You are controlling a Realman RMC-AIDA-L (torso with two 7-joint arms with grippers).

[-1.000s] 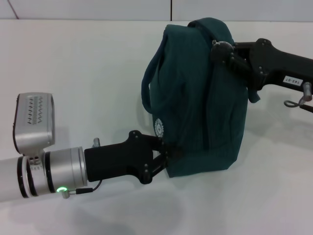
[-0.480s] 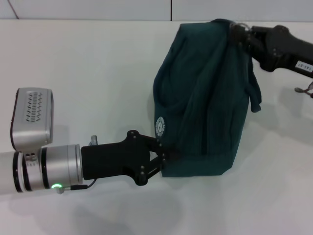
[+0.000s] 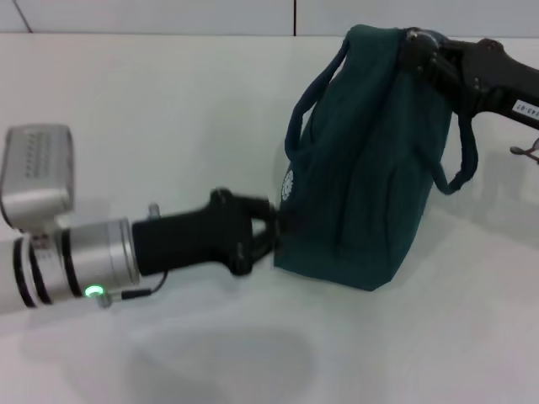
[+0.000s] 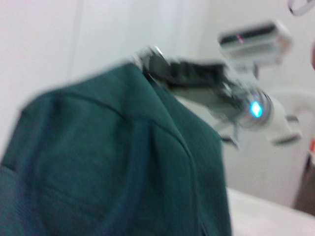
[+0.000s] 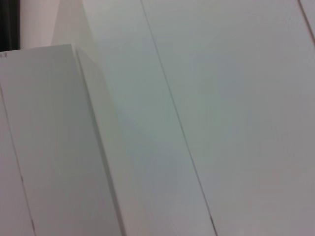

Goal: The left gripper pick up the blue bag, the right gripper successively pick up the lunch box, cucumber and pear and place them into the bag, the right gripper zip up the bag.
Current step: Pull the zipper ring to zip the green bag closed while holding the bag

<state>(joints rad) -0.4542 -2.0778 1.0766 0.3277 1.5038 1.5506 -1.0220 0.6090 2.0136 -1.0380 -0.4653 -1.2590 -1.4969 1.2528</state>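
Note:
The blue bag's side is held low in my left gripper, far from the bag's zip end, so I will open it and take the bag's side higher point(image 3: 291, 180), near the white logo.
The blue bag point(image 3: 370, 160) stands upright on the white table at centre right, its top closed and its round white logo facing my left arm. My left gripper point(image 3: 274, 231) is shut on the bag's lower left edge. My right gripper point(image 3: 413, 46), with the white label on its body, is at the bag's top right corner, shut on the zip end. The bag fills the left wrist view point(image 4: 108, 167), with the right gripper point(image 4: 152, 56) at its top. The lunch box, cucumber and pear are out of view.
The white table point(image 3: 168, 109) stretches around the bag. A handle strap point(image 3: 463, 160) hangs loose on the bag's right side. The right wrist view shows only white wall panels point(image 5: 197, 98).
The bag has shifted right and tilted more to the right. My right gripper stays at its top right corner. My left gripper has followed, rising with the bag's lower edge.

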